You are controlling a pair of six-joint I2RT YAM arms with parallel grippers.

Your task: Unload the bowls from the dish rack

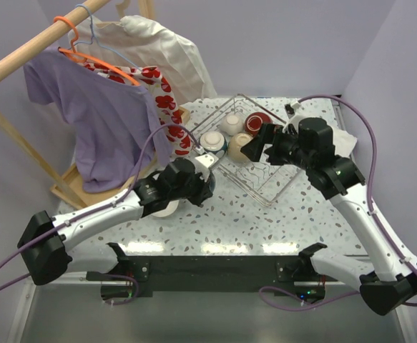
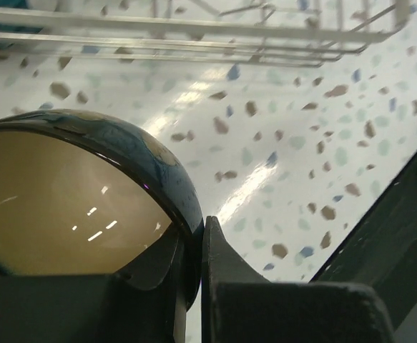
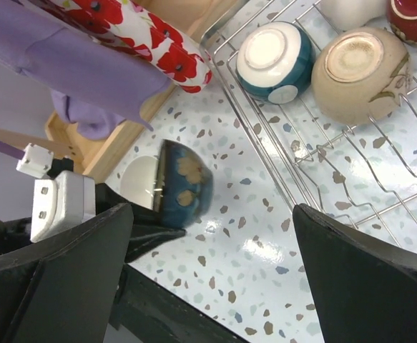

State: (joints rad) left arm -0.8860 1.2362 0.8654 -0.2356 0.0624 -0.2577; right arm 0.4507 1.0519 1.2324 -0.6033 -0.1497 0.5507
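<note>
Next, my left gripper releases the dark blue patterned bowl inside the white bowl (image 1: 162, 206) on the table.
The dish rack (image 1: 265, 182) stands at mid-table. In it lie a teal-banded bowl (image 1: 213, 141), a cream bowl (image 1: 231, 124), a dark red bowl (image 1: 257, 123) and a beige bowl (image 1: 239, 148). My left gripper (image 1: 204, 179) is shut on the rim of the dark blue patterned bowl (image 2: 133, 153), just left of the rack and low over the table; the bowl also shows in the right wrist view (image 3: 187, 182). A white bowl (image 3: 138, 182) sits on the table beside it. My right gripper (image 3: 212, 279) is open and empty above the rack.
A wooden clothes rail (image 1: 22, 53) with a purple shirt (image 1: 101, 121) and a red-flowered cloth (image 1: 162, 89) stands at the left, its wooden base (image 1: 69, 186) on the table. A white cloth (image 1: 345, 140) lies at the far right.
</note>
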